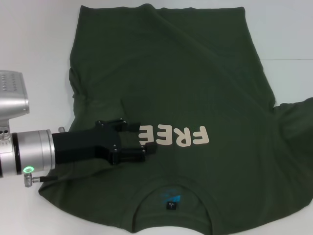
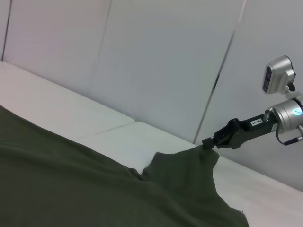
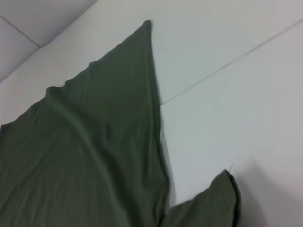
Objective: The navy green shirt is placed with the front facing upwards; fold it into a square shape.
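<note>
My right gripper will let go of the sleeve tip on the shirt front between the lettering's F [image 1: 233, 95] and the shirt's near side edge.
The navy green shirt [image 1: 171, 73] lies spread front up on the white table, its collar and blue neck label [image 1: 171, 199] nearest me. The cream lettering [image 1: 181, 136] runs across the chest. My left gripper [image 1: 144, 137] hovers low over the chest at the left end of the lettering, open, with nothing between its fingers. My right gripper [image 2: 207, 143] is outside the head view. The left wrist view shows it shut on the tip of the shirt's right sleeve [image 2: 189, 165], holding it up in a peak. The right wrist view shows only green shirt cloth [image 3: 94, 142] on the table.
Bare white table [image 1: 34, 39] surrounds the shirt on the left and far right, with a seam [image 3: 227, 61] across it. Grey wall panels [image 2: 165, 56] stand behind the table.
</note>
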You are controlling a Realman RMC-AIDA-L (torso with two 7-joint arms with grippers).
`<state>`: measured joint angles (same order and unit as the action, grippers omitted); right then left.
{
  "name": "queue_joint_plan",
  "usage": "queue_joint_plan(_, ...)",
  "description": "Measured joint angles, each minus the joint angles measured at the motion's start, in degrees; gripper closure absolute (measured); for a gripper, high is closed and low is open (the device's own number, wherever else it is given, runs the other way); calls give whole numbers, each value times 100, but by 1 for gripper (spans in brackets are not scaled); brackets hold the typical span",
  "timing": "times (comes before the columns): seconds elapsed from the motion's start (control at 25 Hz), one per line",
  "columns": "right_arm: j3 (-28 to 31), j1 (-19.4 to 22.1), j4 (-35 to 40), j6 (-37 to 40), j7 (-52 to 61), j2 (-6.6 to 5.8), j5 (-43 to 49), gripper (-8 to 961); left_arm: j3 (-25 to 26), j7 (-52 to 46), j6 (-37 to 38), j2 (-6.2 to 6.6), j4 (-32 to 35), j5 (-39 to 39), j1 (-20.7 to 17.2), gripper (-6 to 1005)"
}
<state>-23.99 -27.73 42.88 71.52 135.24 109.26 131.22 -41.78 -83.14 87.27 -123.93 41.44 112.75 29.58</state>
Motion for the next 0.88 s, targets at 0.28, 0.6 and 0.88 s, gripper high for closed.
queue_joint_plan(0.28, -49, -263, 26, -7, 1, -41, 33, 954, 94, -39, 1, 0, -9, -10, -7, 139)
queue_joint_plan(0.6, -211, -616, 28, 457, 23, -7, 35, 953, 123, -45, -14, 0, -23, -29, -7, 139)
queue_joint_plan(0.88, -586, -1006, 0, 672, 70, 216, 0, 953, 163, -67, -85, 9, -22, -52, 3, 140)
